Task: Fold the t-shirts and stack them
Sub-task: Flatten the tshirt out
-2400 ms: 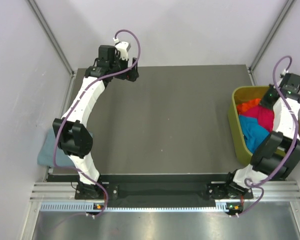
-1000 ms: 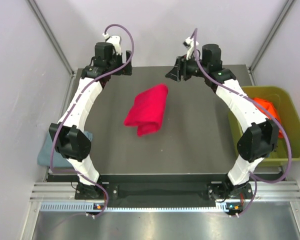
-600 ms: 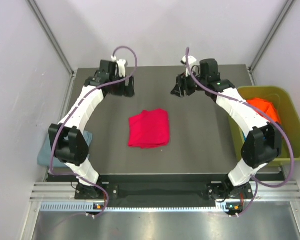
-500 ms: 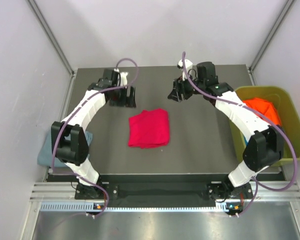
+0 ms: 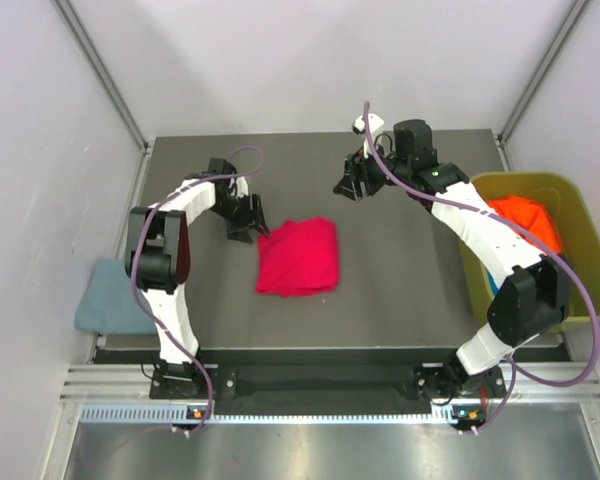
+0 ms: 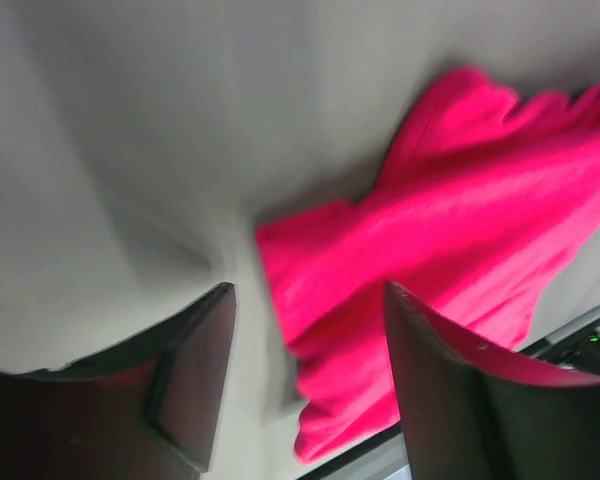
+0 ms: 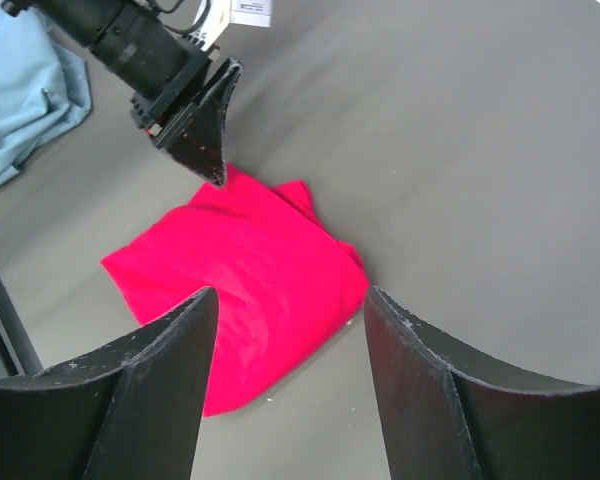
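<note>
The red t-shirt's back edge has uneven layers sticking out, so my left gripper should pinch the red t-shirt's back corner [image 5: 267,236] and lift it so it hangs open.
A crimson red t-shirt [image 5: 298,257] lies folded into a rough square in the middle of the dark table [image 5: 400,290]. My left gripper [image 5: 246,224] is low at its back left corner, open, with the corner of the red t-shirt [image 6: 460,220] showing between its blurred fingers [image 6: 195,370]. Open and empty, my right gripper [image 5: 351,186] hangs above the table behind the shirt. In its wrist view the red t-shirt [image 7: 240,290] lies below the right gripper [image 7: 290,295]. An orange t-shirt [image 5: 525,220] sits in the bin.
The olive-green bin [image 5: 467,235] stands at the table's right edge, with a strip of turquoise cloth [image 5: 491,282] beside my right arm. A grey-blue t-shirt [image 5: 110,300] lies on the table's front left corner and appears again in the right wrist view [image 7: 20,90].
The red t-shirt dropped and settled flat. My left gripper came down from the back of the table to the shirt's back left corner, its jaws narrowing. The right gripper moved from the bin to above the table.
</note>
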Available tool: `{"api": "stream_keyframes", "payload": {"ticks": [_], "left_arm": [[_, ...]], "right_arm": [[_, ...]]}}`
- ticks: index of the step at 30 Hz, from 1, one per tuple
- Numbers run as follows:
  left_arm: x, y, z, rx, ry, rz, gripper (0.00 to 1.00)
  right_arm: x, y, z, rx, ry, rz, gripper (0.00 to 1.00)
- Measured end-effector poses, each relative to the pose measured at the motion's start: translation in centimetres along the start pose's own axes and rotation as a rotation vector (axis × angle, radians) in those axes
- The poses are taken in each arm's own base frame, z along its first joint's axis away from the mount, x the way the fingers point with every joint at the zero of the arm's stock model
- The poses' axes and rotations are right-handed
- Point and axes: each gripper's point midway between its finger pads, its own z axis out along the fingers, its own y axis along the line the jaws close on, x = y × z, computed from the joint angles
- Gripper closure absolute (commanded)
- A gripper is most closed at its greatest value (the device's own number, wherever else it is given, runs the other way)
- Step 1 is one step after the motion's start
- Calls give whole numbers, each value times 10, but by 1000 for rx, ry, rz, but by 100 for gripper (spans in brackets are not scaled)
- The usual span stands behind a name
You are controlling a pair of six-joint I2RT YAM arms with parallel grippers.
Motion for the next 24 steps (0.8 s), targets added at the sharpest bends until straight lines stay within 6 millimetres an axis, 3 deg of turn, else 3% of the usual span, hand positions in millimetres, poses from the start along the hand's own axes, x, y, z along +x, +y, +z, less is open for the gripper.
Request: {"api": "stream_keyframes", "payload": {"ticks": [1,2,5,12,13,14,15,20,24], "left_arm": [[-3,-2,4,12,3,-4,46],[-5,-4,6,22,5,-10,68],[-9,-12,9,60,9,-22,100],[-18,-23,4,99,-10,-15,99],[-19,-23,3,96,-14,-14,70],[-19,-21,2,87,-18,-7,50],[-20,-19,1,76,-23,-4,43],[-25,-9,-10,38,-52,-28,41],[-22,-1,-7,32,-41,-53,44]], "right_arm": [[0,-1,0,4,0,-1,39],[0,-2,0,9,2,-2,39],[1,-4,0,22,4,-10,39],[1,-12,-1,58,6,-24,40],[1,-14,-2,62,6,-23,39],[1,-15,-2,65,6,-24,39],[1,-16,-2,68,6,-23,39],[-1,-21,-5,84,0,-20,38],[-2,-27,-7,97,-3,-16,38]]}}
